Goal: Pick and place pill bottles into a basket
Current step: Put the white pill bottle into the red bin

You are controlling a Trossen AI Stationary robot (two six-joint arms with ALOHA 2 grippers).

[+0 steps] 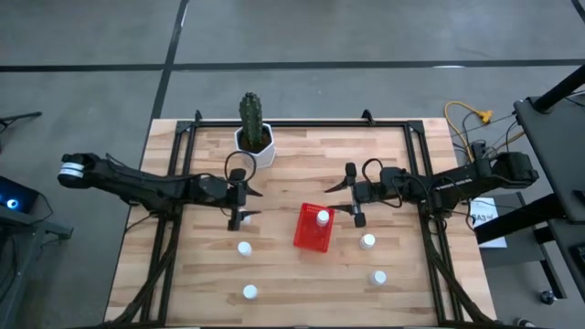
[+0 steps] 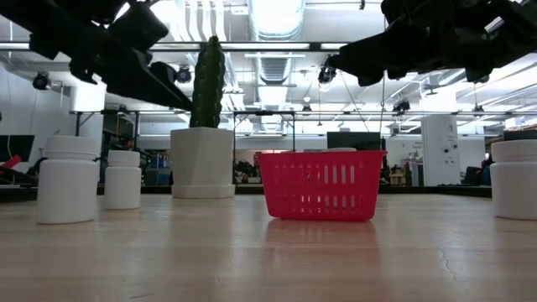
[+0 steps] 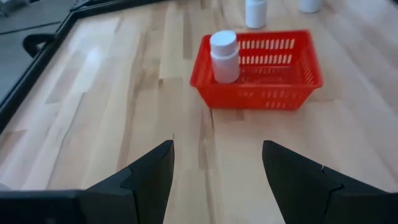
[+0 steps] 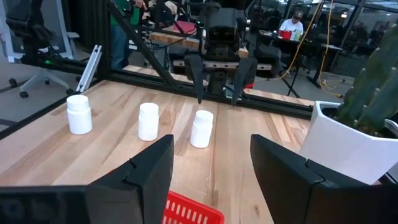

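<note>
My left gripper should close on the sides of the white pill bottle [image 1: 245,218] that stands nearest the cactus pot.
The red basket [image 1: 309,234] stands mid-table with one white pill bottle [image 1: 323,217] upright inside it; both show in the left wrist view, the basket [image 3: 267,81] and the bottle [image 3: 224,56]. Three bottles stand left of the basket [image 1: 245,220] [image 1: 244,248] [image 1: 249,292], and two stand to its right [image 1: 367,241] [image 1: 378,277]. My left gripper [image 1: 250,204] is open and empty above the table, left of the basket, by the farthest left bottle. My right gripper [image 1: 345,199] is open and empty, just right of the basket's far end.
A cactus in a white pot [image 1: 254,137] stands near the far edge, behind my left gripper. A black frame [image 1: 302,123] runs around the tabletop. In the right wrist view, people and desks show in the room beyond the table.
</note>
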